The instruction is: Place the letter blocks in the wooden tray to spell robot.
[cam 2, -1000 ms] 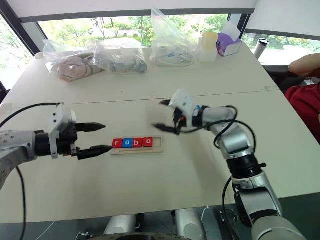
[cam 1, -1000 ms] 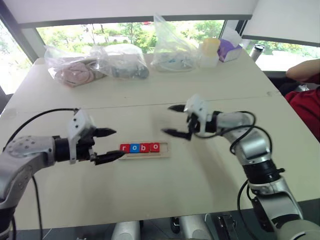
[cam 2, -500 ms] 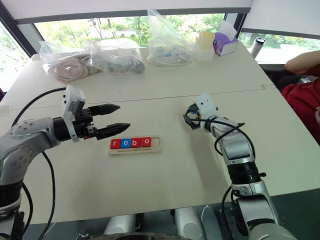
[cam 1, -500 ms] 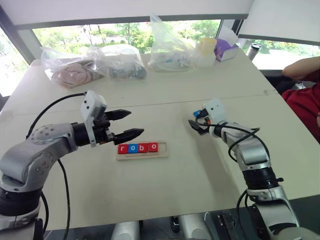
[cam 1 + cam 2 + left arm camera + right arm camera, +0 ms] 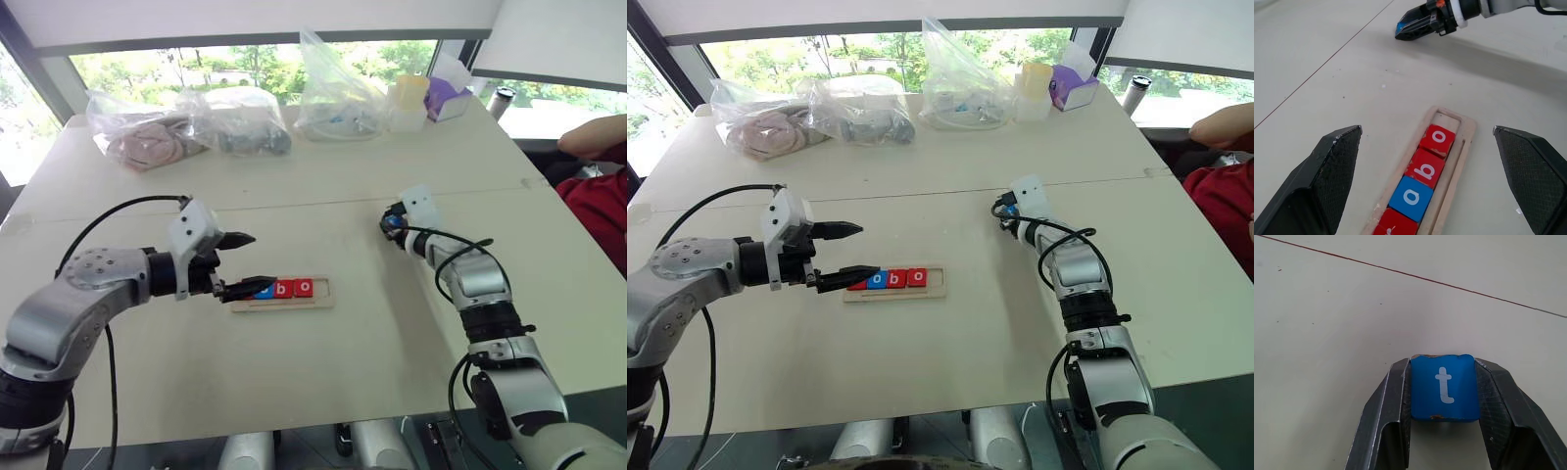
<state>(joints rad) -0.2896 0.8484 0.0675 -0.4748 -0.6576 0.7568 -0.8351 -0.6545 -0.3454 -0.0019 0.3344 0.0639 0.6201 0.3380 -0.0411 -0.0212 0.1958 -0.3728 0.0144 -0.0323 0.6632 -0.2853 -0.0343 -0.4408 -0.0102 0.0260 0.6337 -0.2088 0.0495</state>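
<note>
Next, I put the t block down and grip its top and bottom edges (image 5: 1444,418), because my right gripper covers the side of the block that must meet the red o.
The wooden tray (image 5: 320,293) lies mid-table with letter blocks in its slot: red r (image 5: 1393,226), blue o (image 5: 1410,197), red b (image 5: 1425,170) and red o (image 5: 1438,139); its right end is bare. My left gripper (image 5: 260,260) hovers open over the tray's left end, and in the eye views its lower finger covers the r. To the right of the tray, low at the table surface, my right gripper (image 5: 392,223) is shut on the blue t block (image 5: 1444,387), which sits squarely between the fingers (image 5: 1393,396) with its letter facing up.
Clear plastic bags (image 5: 333,98) with items line the table's far edge, next to a yellow-lidded container (image 5: 409,103) and a purple box (image 5: 446,96). A person's arm in a red sleeve (image 5: 600,181) is at the right edge. A seam (image 5: 294,204) crosses the table.
My right gripper has swung right and down to the table and closed on the blue t block. The left gripper has edged toward the tray's left end, still open.
</note>
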